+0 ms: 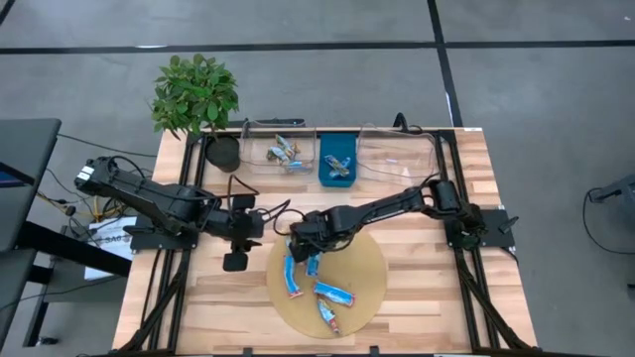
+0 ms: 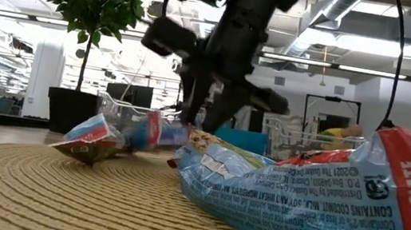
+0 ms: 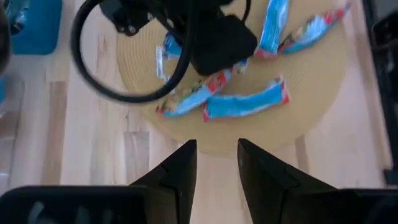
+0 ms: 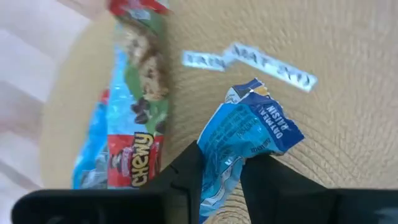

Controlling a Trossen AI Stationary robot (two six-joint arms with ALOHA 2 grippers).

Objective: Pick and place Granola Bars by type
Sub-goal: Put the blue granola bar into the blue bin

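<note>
Next, I release the blue oatmeal raisin bar from my right gripper onto the bars inside the blue bin point(image 1: 338, 160).
Several blue granola bars lie on a round woven mat point(image 1: 369, 260): one point(image 1: 293, 279) near its left edge, two point(image 1: 334, 293) point(image 1: 327, 315) nearer the front. My right gripper point(image 1: 310, 250) point(image 4: 219, 168) stands over the mat's far left part, pointing down, shut on a blue "oatmeal raisin" bar point(image 4: 249, 140). A "Chewy" bar point(image 4: 134, 124) lies flat beside it. My left gripper point(image 1: 243, 236) point(image 3: 216, 163) hovers open over bare table just left of the mat. More bars sit in a clear bin point(image 1: 285, 152) and a blue bin point(image 1: 337, 165). My right gripper pinches the blue oatmeal raisin bar by one end point(image 4: 219, 163) between its two fingers, coming from above and pointing down. The wrapper is crumpled at the hold, and its free end point(image 4: 249, 90) sticks out past the fingertips over the mat. Whether it is lifted clear, I cannot tell.
Along the table's far edge stand a clear bin, a blue bin and another clear bin point(image 1: 397, 154). A potted plant point(image 1: 193, 94) stands at the far left corner. Bare wood lies to the mat's right point(image 1: 437, 278) and left.
</note>
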